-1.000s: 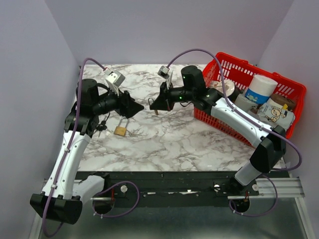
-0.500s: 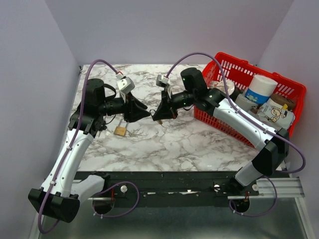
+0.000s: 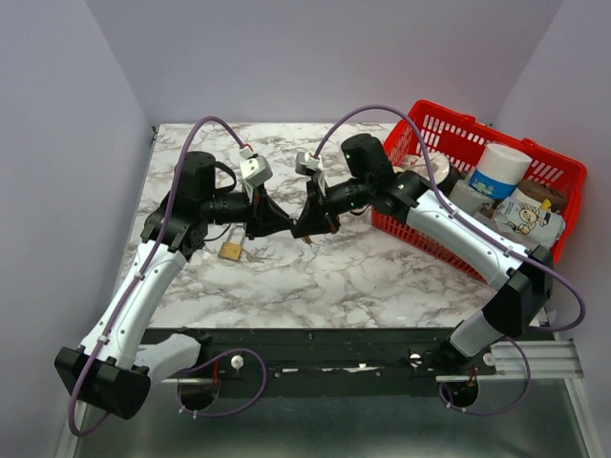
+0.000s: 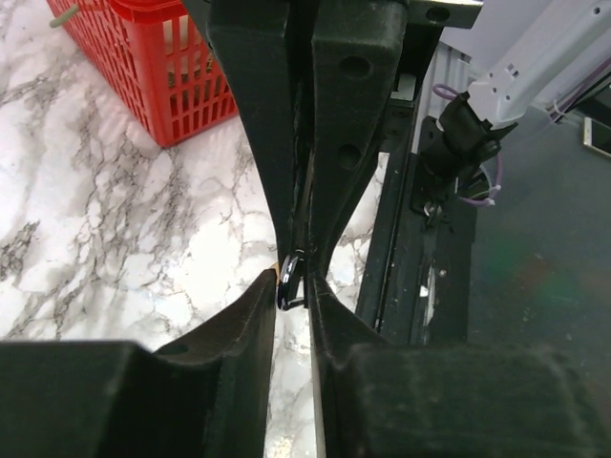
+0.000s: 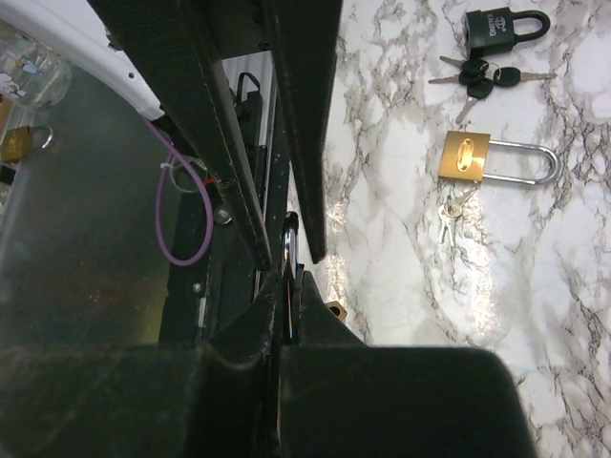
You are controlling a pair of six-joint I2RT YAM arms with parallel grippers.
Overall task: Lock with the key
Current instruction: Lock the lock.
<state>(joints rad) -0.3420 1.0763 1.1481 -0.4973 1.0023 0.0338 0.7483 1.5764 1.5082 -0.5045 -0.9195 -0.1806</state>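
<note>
The small brass padlock's shackle is in my right gripper, so my left gripper should hold the shackle while my right gripper opens and takes the brass body (image 5: 336, 310).
My right gripper (image 3: 307, 229) (image 5: 291, 277) is shut on a small brass padlock above the middle of the marble table (image 3: 315, 277). The padlock's shiny shackle (image 5: 289, 239) (image 4: 289, 281) sticks out past my fingertips, and a brass corner (image 5: 334, 307) shows beside them. My left gripper (image 3: 289, 227) (image 4: 291, 286) faces it tip to tip, and its two fingers are closed in on that shackle from both sides. Silver keys (image 5: 449, 212) and black-headed keys (image 5: 477, 76) lie on the table; neither gripper holds a key.
A larger brass padlock (image 3: 230, 251) (image 5: 468, 157) lies on the table under my left arm, with a black padlock (image 5: 496, 27) beyond it. A red basket (image 3: 563, 176) (image 4: 162, 57) of groceries stands at the right. Purple-grey walls close in on the table.
My left gripper has swung right to meet the right one and narrowed its jaws onto the shackle. The right gripper came a little toward the front, still holding the padlock.
</note>
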